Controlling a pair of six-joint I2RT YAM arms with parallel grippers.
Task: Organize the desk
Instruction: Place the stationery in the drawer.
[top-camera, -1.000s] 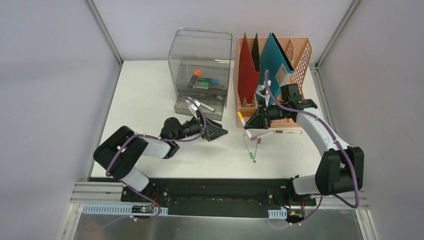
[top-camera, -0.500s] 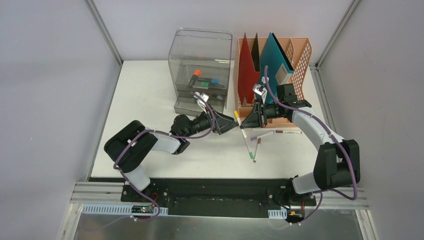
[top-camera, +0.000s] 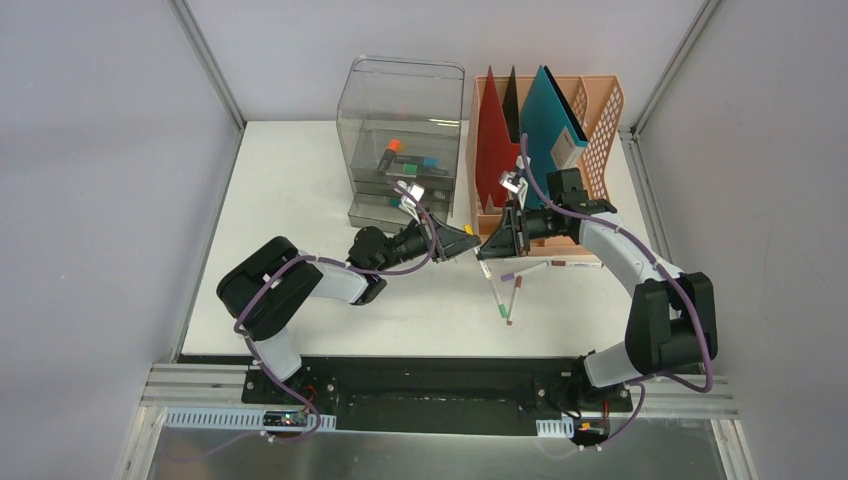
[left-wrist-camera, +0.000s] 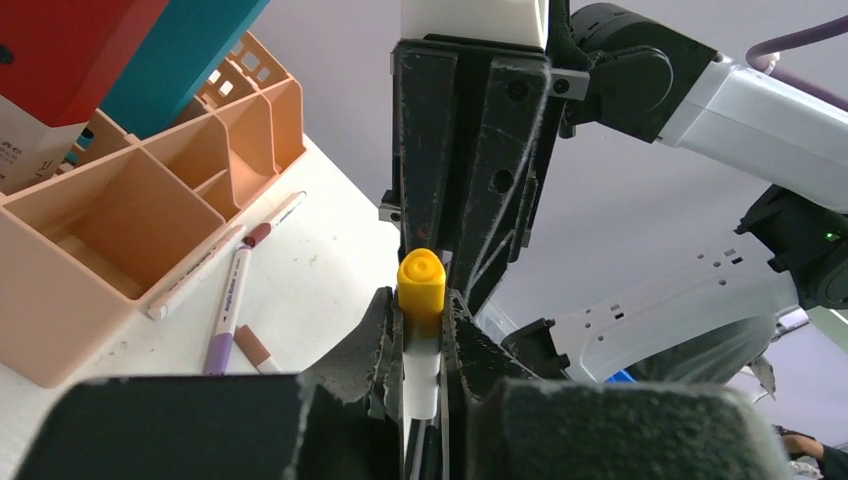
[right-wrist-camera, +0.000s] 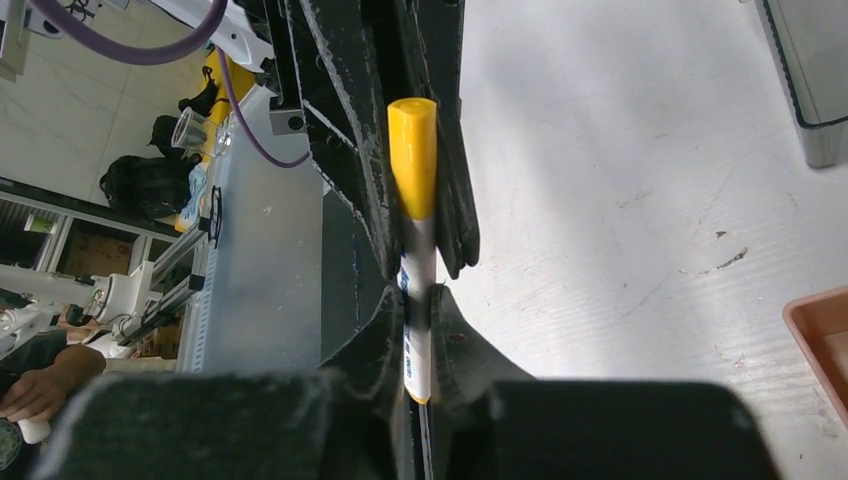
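The robot's left gripper should release the white marker in the open bottom drawer of the clear drawer box (top-camera: 406, 216).
A white marker with a yellow cap (top-camera: 469, 230) hangs above the white desk (top-camera: 300, 180), between the two grippers, which meet tip to tip. My left gripper (top-camera: 468, 241) is shut on the cap end of the marker (left-wrist-camera: 421, 285), fingers pressed to both sides. My right gripper (top-camera: 488, 244) comes from the opposite side, and its fingers are opening to let go of the white barrel of the marker (right-wrist-camera: 414, 250). In the left wrist view the right gripper's black fingers (left-wrist-camera: 470, 150) stand just behind the cap.
A clear drawer box (top-camera: 400, 120) stands at the back. Beside it is a peach file rack (top-camera: 592, 110) with red and teal folders and open front compartments (left-wrist-camera: 100, 215). Several loose pens (top-camera: 510, 295) lie on the desk under the grippers.
My left arm swung right to meet the right gripper, and its jaws closed on the marker's cap end. The right gripper shifted slightly left with the marker.
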